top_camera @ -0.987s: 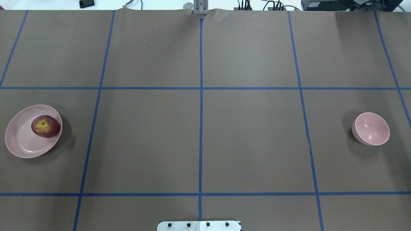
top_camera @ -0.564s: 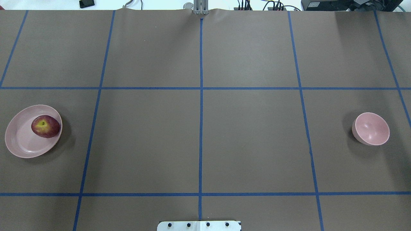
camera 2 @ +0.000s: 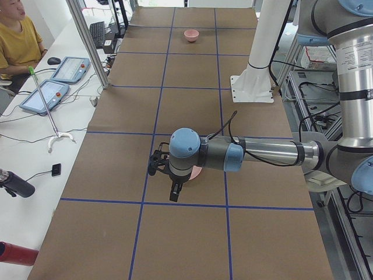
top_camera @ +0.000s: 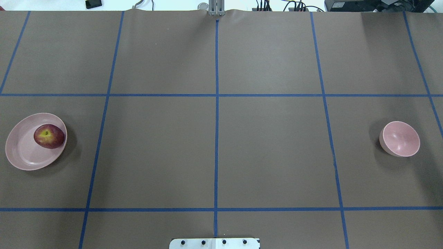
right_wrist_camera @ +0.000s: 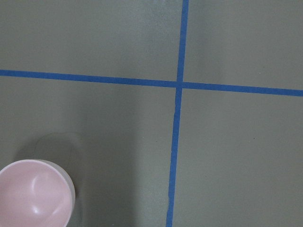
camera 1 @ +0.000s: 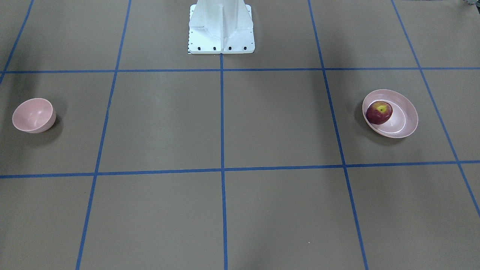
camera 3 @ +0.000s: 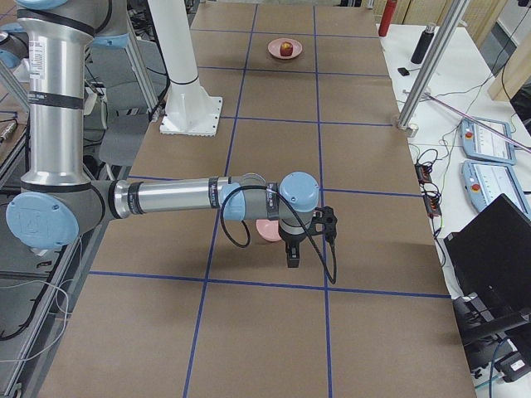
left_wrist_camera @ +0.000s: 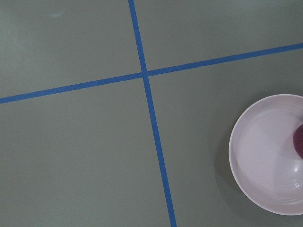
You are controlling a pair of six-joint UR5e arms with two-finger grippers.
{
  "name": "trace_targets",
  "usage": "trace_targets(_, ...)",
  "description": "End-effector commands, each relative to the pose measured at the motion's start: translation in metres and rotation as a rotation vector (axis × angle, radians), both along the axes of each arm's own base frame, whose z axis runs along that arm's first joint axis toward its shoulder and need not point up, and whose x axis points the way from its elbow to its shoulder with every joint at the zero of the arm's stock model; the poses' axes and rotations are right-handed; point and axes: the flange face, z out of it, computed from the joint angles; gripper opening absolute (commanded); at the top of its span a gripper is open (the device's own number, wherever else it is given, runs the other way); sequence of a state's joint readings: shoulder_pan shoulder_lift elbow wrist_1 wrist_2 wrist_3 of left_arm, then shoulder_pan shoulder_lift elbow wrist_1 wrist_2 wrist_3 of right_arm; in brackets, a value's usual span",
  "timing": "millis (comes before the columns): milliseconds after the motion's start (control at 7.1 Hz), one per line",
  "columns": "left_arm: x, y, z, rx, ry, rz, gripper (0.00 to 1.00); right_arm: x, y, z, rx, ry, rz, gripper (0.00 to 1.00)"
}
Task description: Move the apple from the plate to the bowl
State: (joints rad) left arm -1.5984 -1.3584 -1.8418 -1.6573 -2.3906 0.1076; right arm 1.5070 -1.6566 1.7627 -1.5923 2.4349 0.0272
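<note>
The pink bowl is next for my right gripper, which should go to it and close on the bowl's rim [camera 1: 15,113] [right_wrist_camera: 73,201], on the side farthest from the plate.
The dark red apple [top_camera: 49,136] lies on the right part of the pale pink plate [top_camera: 20,152], at the table's left end; both also show in the front view, the apple [camera 1: 379,112] on the plate [camera 1: 407,123]. The small pale pink bowl [top_camera: 400,138] stands empty at the right end. My left gripper [camera 2: 173,195] hangs above the table beside the plate [camera 2: 196,173]. My right gripper [camera 3: 291,259] hangs beside the bowl [camera 3: 265,230]. I cannot tell if either gripper is open or shut. The left wrist view shows the plate [left_wrist_camera: 265,156] and a sliver of apple [left_wrist_camera: 299,141].
The brown table cover is marked with a grid of blue tape lines [top_camera: 216,103]. The robot's white pedestal [camera 1: 221,26] stands at the table's near middle edge. An operator [camera 2: 17,41] sits at a side bench with control tablets [camera 2: 55,87].
</note>
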Motion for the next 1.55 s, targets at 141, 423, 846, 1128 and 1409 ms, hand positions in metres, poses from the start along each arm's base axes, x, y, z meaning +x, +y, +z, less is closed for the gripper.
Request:
trace_targets(141,0.0,0.001,0.004,-0.006,0.004,0.0,0.98,-0.06,0.024,0.015,0.011,-0.013,0.094,1.0)
trace_targets(423,0.0,0.001,0.005,-0.007,0.004,0.0,0.98,-0.104,0.042,0.037,0.022,-0.029,0.123,1.0)
trace_targets(846,0.0,0.001,0.008,-0.014,0.004,0.001,0.98,-0.159,0.075,0.055,0.036,-0.037,0.137,0.96)
trace_targets(1128,0.0,0.002,0.013,-0.024,0.005,0.0,0.98,-0.163,0.079,0.064,0.033,-0.037,0.122,0.39)
trace_targets(1409,0.0,0.002,0.016,-0.029,0.005,0.001,0.98,-0.165,0.077,0.059,0.038,-0.049,0.116,0.0)
